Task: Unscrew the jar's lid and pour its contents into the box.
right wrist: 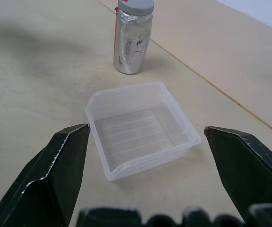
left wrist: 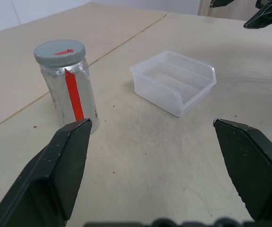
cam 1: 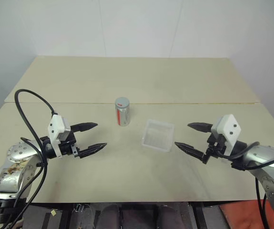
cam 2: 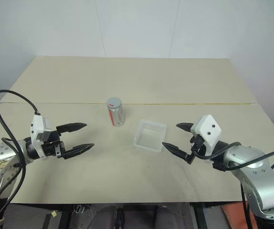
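My left gripper needs to take hold of the jar by its upper body (cam 1: 122, 112) (left wrist: 71, 88), just below the jar's grey lid.
The jar (cam 1: 122, 114) stands upright near the table's middle, its silvery body marked with a red stripe (left wrist: 74, 94). Its grey lid (cam 1: 122, 102) sits on top, with a red mark on it. The contents are hidden inside. Just right of the jar lies the clear plastic box (cam 1: 157, 135), with nothing in it (right wrist: 140, 135). My left gripper (cam 1: 93, 138) hovers open to the left of the jar, apart from it. My right gripper (cam 1: 195, 138) hovers open to the right of the box, holding nothing.
The pale table (cam 1: 127, 76) has a seam (cam 1: 198, 102) running across it just behind the jar. A white wall rises behind the far edge. Black cables loop over my left arm (cam 1: 27, 95).
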